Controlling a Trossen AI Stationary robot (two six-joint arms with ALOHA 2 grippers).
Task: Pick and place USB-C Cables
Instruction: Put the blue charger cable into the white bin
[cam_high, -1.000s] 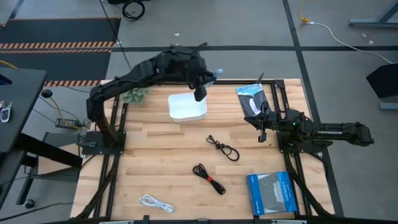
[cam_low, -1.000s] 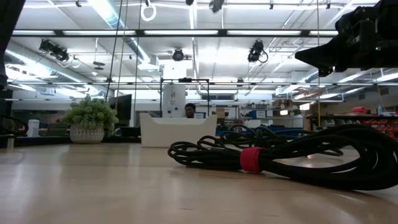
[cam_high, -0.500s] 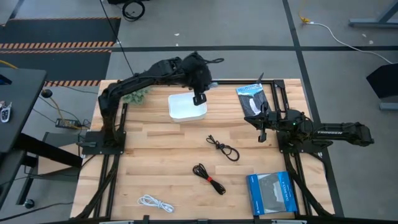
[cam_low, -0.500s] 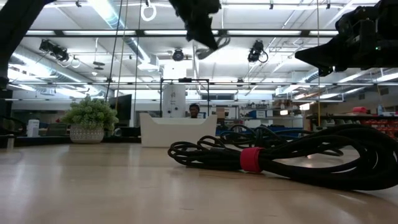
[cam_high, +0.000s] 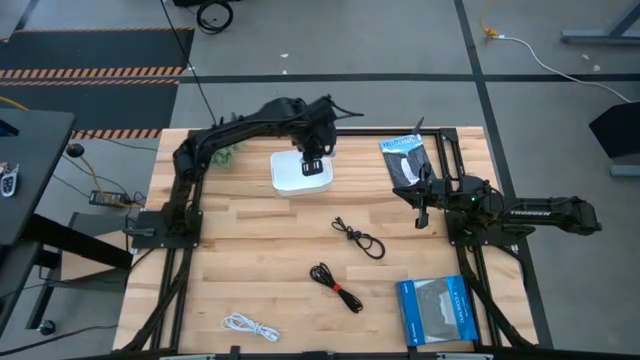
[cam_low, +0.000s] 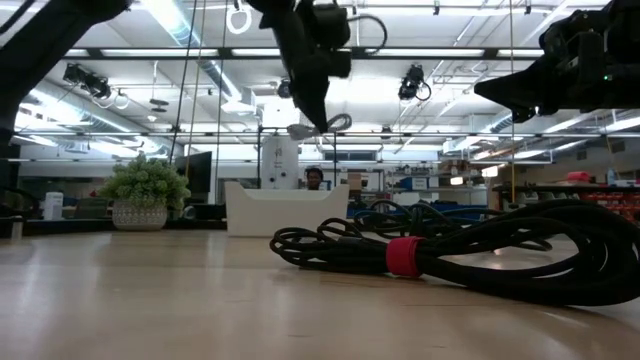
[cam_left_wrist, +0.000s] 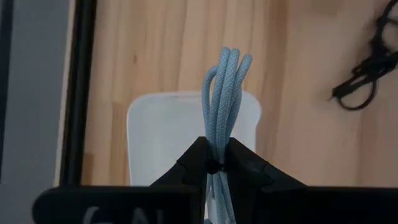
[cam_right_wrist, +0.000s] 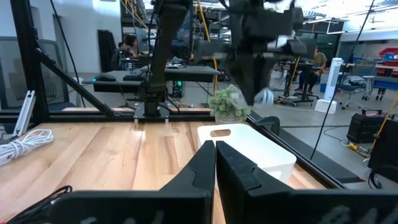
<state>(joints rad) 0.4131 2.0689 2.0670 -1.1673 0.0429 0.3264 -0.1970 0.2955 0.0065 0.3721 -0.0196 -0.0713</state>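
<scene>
Next, my left gripper puts the blue-grey cable down inside the white tray (cam_high: 311, 168) (cam_left_wrist: 185, 151), toward the side of the dark packet.
My left gripper (cam_high: 313, 162) hangs over the white tray (cam_high: 300, 180), shut on the short pale blue-grey cable (cam_left_wrist: 224, 93). The low view shows this gripper (cam_low: 315, 100) high above the tray (cam_low: 285, 212). On the table lie a black cable (cam_high: 358, 238), the black cable with a red tie (cam_high: 336, 286) and the white cable (cam_high: 250, 326). My right gripper (cam_high: 421, 215) waits shut near the table's right side, touching nothing. My left gripper pinches the blue-grey cable bundle between its two fingers, just behind its looped end (cam_left_wrist: 219, 146). The fingers (cam_left_wrist: 242, 171) point down from above, and the strands run across them. The looped end (cam_low: 322, 127) sticks out sideways from the fingertips, lifted clear above the tray.
A flat blue packet (cam_high: 435, 310) lies near the table's near right corner, and a dark packet (cam_high: 405, 158) by the far right. A small potted plant (cam_high: 220, 152) stands left of the tray. Bare wood lies open in the table's left half.
My left gripper, still shut on the blue-grey cable, has come down from out of the low view toward the tray and shifted slightly toward the table's left. The cable has travelled with it. The right arm has kept still.
</scene>
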